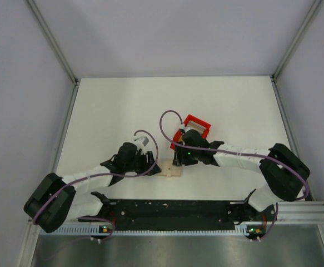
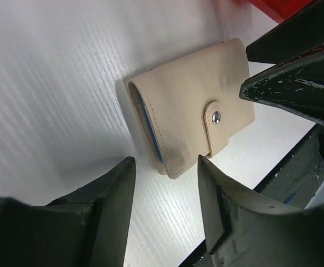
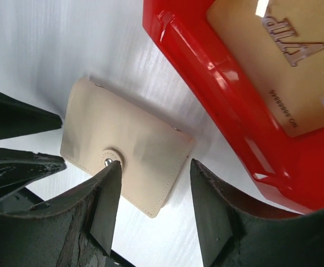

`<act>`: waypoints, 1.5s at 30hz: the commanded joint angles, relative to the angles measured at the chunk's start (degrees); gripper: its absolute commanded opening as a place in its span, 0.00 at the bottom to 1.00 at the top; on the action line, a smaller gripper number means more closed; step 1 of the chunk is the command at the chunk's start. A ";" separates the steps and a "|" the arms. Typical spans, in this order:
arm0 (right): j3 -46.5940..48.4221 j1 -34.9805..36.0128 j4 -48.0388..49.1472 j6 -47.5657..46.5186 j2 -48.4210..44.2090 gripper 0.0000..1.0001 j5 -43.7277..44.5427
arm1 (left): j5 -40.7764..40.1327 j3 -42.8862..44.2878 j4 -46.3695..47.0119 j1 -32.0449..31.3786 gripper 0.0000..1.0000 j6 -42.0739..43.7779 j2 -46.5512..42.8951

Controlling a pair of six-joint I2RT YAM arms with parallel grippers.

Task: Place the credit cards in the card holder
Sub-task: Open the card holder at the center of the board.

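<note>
The card holder is loose and its snap strap is closed, so next my left gripper pinches the card holder's open side (image 2: 149,132) while my right gripper undoes the strap.
The card holder (image 1: 172,169) is a beige wallet lying flat on the white table, folded and closed by its snap strap (image 2: 216,117). A pale blue card edge (image 2: 148,127) shows in its open side. My left gripper (image 2: 165,167) is open, and the wallet's near corner lies just ahead of its gap. My right gripper (image 3: 153,168) is open over the wallet's (image 3: 123,142) other end, one fingertip (image 3: 109,178) by the snap. A gold credit card (image 3: 281,61) lies in the red tray (image 3: 228,94). Nothing is held.
The red open-topped tray (image 1: 198,119) stands just behind the wallet, close to my right wrist. A black rail (image 1: 167,208) runs along the near table edge. The right gripper's fingers (image 2: 295,83) crowd the wallet's far side in the left wrist view.
</note>
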 commanded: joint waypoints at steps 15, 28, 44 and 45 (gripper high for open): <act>-11.00 -0.66 12.25 13.90 -8.29 0.46 -1.81 | -4.74 9.48 -3.53 -0.28 0.72 2.69 3.41; -1.60 -0.65 11.81 7.49 1.55 0.49 -2.95 | 0.01 0.51 3.69 -0.37 0.64 -3.64 1.66; 2.80 -1.18 0.64 -5.08 -6.09 0.52 5.85 | -15.28 5.15 -10.37 -0.55 0.75 1.01 -6.88; 2.28 -1.01 1.52 -5.26 -6.44 0.52 4.18 | -15.81 6.21 -10.46 -0.63 0.76 1.89 -5.74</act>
